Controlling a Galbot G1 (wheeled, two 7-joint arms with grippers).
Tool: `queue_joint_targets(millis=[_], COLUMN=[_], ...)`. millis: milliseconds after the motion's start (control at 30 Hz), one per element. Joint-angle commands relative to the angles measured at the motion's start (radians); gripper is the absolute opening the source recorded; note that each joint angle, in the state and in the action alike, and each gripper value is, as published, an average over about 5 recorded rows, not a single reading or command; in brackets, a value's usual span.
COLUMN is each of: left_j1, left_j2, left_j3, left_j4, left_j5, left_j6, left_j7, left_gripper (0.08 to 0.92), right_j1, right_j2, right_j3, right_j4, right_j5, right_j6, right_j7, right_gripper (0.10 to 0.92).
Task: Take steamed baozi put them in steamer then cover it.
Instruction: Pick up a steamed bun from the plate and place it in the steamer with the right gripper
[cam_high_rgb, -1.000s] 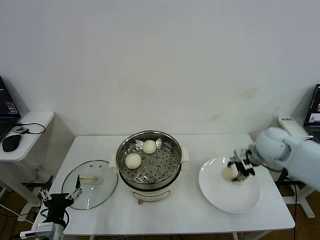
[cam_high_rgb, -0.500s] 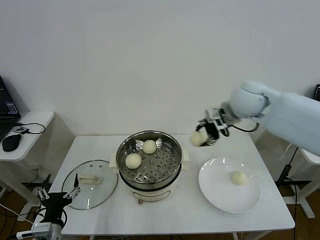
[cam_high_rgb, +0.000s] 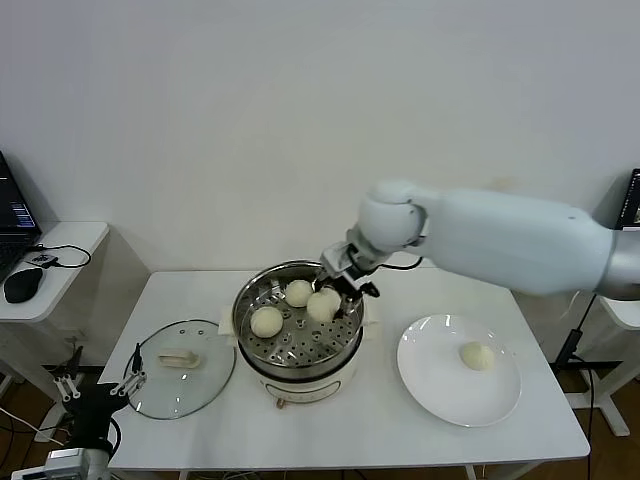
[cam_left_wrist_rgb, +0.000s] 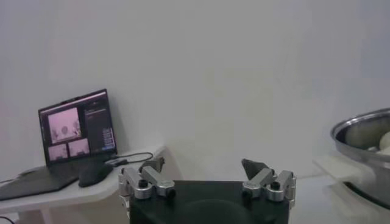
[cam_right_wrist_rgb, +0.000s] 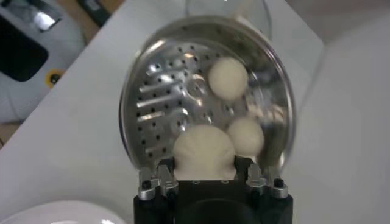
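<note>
The robot's right gripper needs to release the baozi on the bare front part of the steamer's perforated tray (cam_high_rgb: 298, 349) (cam_right_wrist_rgb: 169, 93).
My right gripper (cam_high_rgb: 332, 296) (cam_right_wrist_rgb: 205, 163) is shut on a cream-white baozi (cam_high_rgb: 322, 305) (cam_right_wrist_rgb: 204, 152) and hangs over the right side of the steamer (cam_high_rgb: 250, 340) (cam_right_wrist_rgb: 135, 131), just above its perforated tray. Two more baozi (cam_high_rgb: 299, 292) (cam_high_rgb: 266, 321) rest on the tray; in the right wrist view they show as baozi (cam_right_wrist_rgb: 228, 77) and baozi (cam_right_wrist_rgb: 246, 134). A last baozi (cam_high_rgb: 477, 355) lies on the white plate (cam_high_rgb: 440, 390). My left gripper (cam_high_rgb: 100, 383) (cam_left_wrist_rgb: 206, 169) is open, low off the table's left front corner, with nothing between its fingers.
The glass lid (cam_high_rgb: 205, 375) with its white handle (cam_high_rgb: 179, 357) lies flat on the table left of the steamer. A side desk (cam_high_rgb: 70, 240) with a mouse (cam_high_rgb: 22, 284) and laptop (cam_left_wrist_rgb: 76, 131) stands at the far left.
My right gripper lifted one baozi off the plate and carried it left, from above the plate to over the steamer's right side. One baozi stays on the plate. The left gripper drifted slightly left.
</note>
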Motion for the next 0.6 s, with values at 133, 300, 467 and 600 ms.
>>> queue_joint_targets(millis=[133, 300, 467, 600], left_j1=[0.009, 0.011, 0.010, 0.012], left_j2=[-0.010, -0.014, -0.015, -0.017], left_j3=[-0.013, -0.018, -0.018, -0.018], left_j4=[-0.027, -0.030, -0.029, -0.028], left_j5=[-0.003, -0.007, -0.009, -0.010], left_j6=[-0.002, -0.004, -0.004, -0.006], left_j7=[-0.002, -0.003, -0.003, -0.003], left_gripper=[0.823, 0.823, 0.823, 0.823], right_j1=[-0.050, -0.053, -0.050, -0.057], right_j2=[0.164, 0.178, 0.177, 0.175], right_j3=[-0.044, -0.053, -0.061, -0.066], right_j4=[-0.100, -0.104, -0.107, -0.097], right_j5=[-0.152, -0.193, -0.212, -0.197], right_j6=[0.272, 0.323, 0.343, 0.344], right_j7=[0.007, -0.018, -0.040, -0.042], right_gripper=[0.604, 0.610, 0.611, 0.611])
